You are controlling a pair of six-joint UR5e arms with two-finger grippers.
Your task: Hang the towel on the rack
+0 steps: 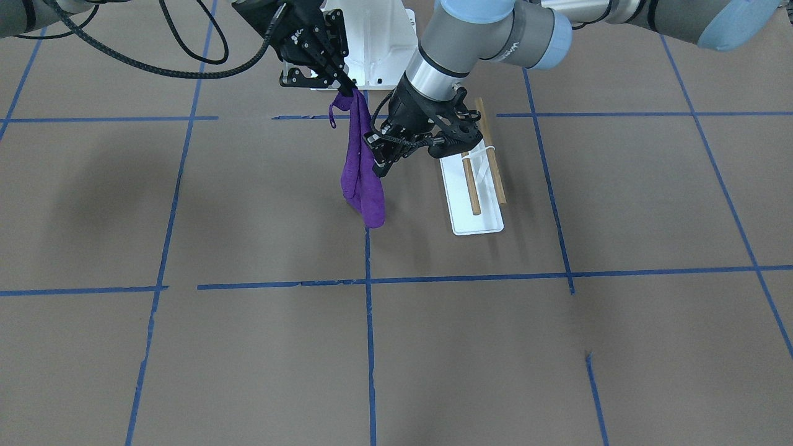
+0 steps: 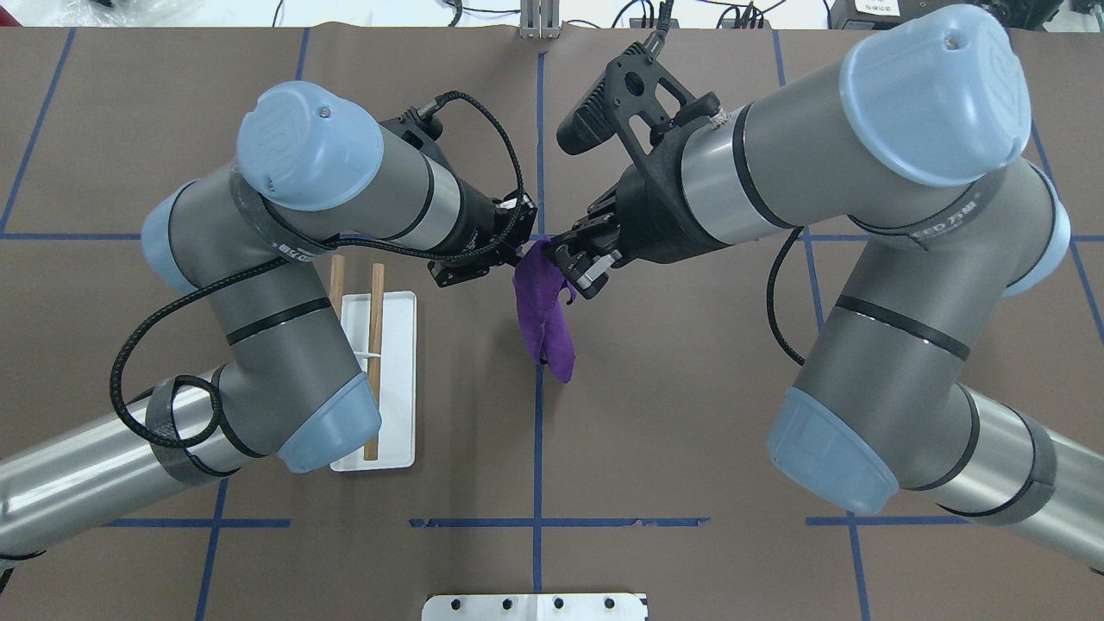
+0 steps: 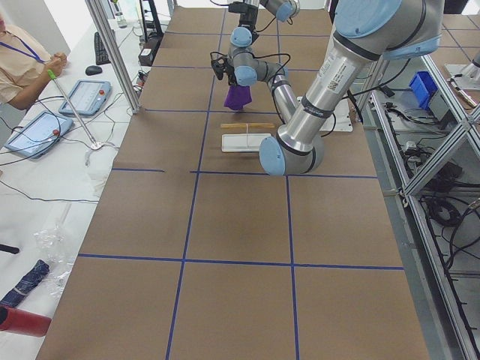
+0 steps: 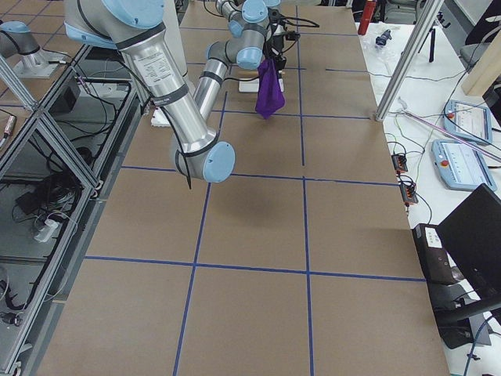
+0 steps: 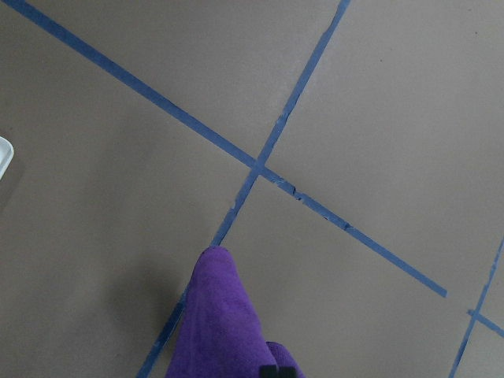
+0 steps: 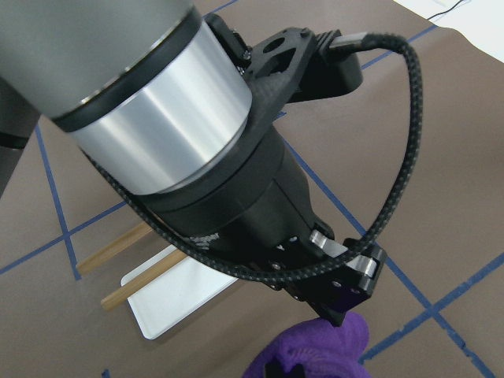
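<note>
I will let go of the purple towel with my left gripper, draped across the rack's wooden dowels, over the white tray (image 1: 491,171).
The purple towel (image 1: 359,167) hangs in the air over the table's middle, and also shows in the overhead view (image 2: 545,319). My right gripper (image 1: 349,88) is shut on its top corner. My left gripper (image 1: 379,166) is closed on the towel's edge just beside it, and the right wrist view shows its tip (image 6: 342,311) on the cloth (image 6: 323,354). The towel hangs below the left wrist camera (image 5: 224,331). The rack (image 2: 397,379), a white tray with two wooden dowels (image 2: 375,345), stands under my left arm, apart from the towel.
The large white pedestal base (image 1: 378,43) stands at the robot's side behind the grippers. Blue tape lines cross the brown table. An operator (image 3: 22,60) sits past the table's far side, with tablets on a side bench.
</note>
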